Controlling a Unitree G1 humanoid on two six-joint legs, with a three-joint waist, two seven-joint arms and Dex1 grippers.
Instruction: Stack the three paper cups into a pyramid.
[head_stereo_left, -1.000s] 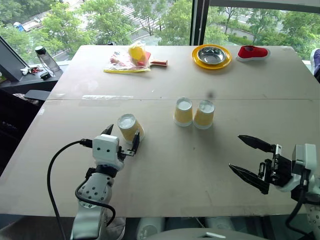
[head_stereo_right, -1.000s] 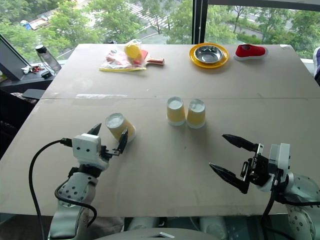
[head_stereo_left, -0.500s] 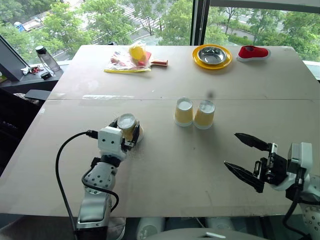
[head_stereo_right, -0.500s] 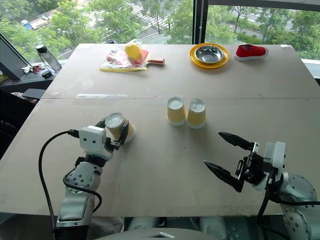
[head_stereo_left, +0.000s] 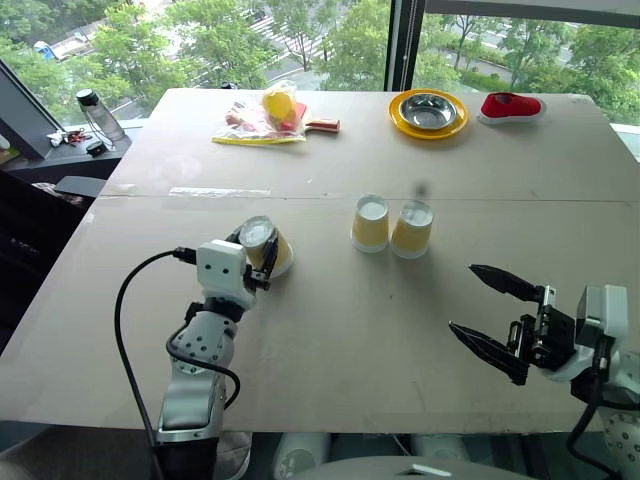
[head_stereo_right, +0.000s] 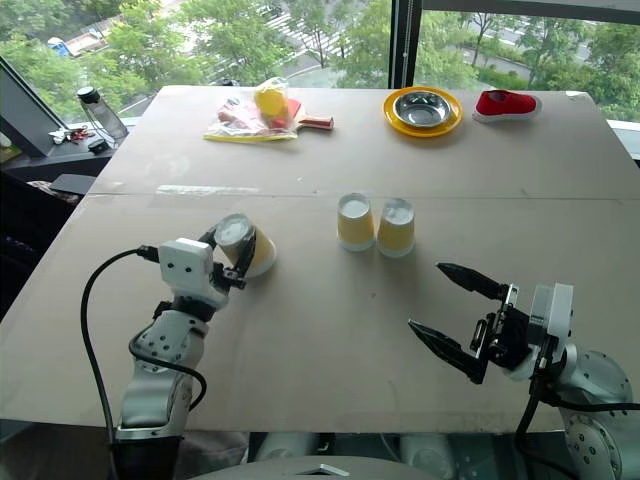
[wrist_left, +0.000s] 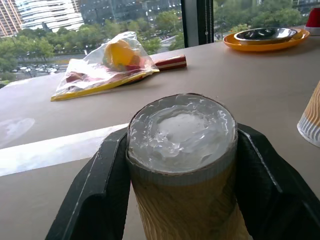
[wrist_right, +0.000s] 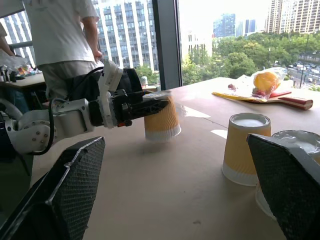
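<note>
I need to lay the third paper cup across the tops of the two standing cups (head_stereo_left: 396, 209) with my left gripper. The third cup is now tilted toward me.
Two paper cups (head_stereo_left: 370, 222) (head_stereo_left: 411, 229) stand upside down side by side at the middle of the table. The third paper cup (head_stereo_left: 268, 246) is at the left, white base up and tilted toward me, with my left gripper (head_stereo_left: 257, 256) shut on its ribbed sides. In the left wrist view this cup (wrist_left: 182, 150) sits between the two black fingers (wrist_left: 100, 185). The right wrist view shows its rim (wrist_right: 162, 133) just off the tabletop. My right gripper (head_stereo_left: 462, 298) hovers open at the near right with nothing in it, short of the standing pair.
At the far edge are a steel bowl on a yellow plate (head_stereo_left: 428, 112), a red item (head_stereo_left: 510, 104) and a plastic bag with a paddle (head_stereo_left: 262, 118). A bottle (head_stereo_left: 90, 115) stands off the table's left. A person (wrist_right: 60, 40) stands beyond the left side.
My left gripper closed on the left cup, then rose and moved forward with it, tipping the cup. The right gripper stayed where it was.
</note>
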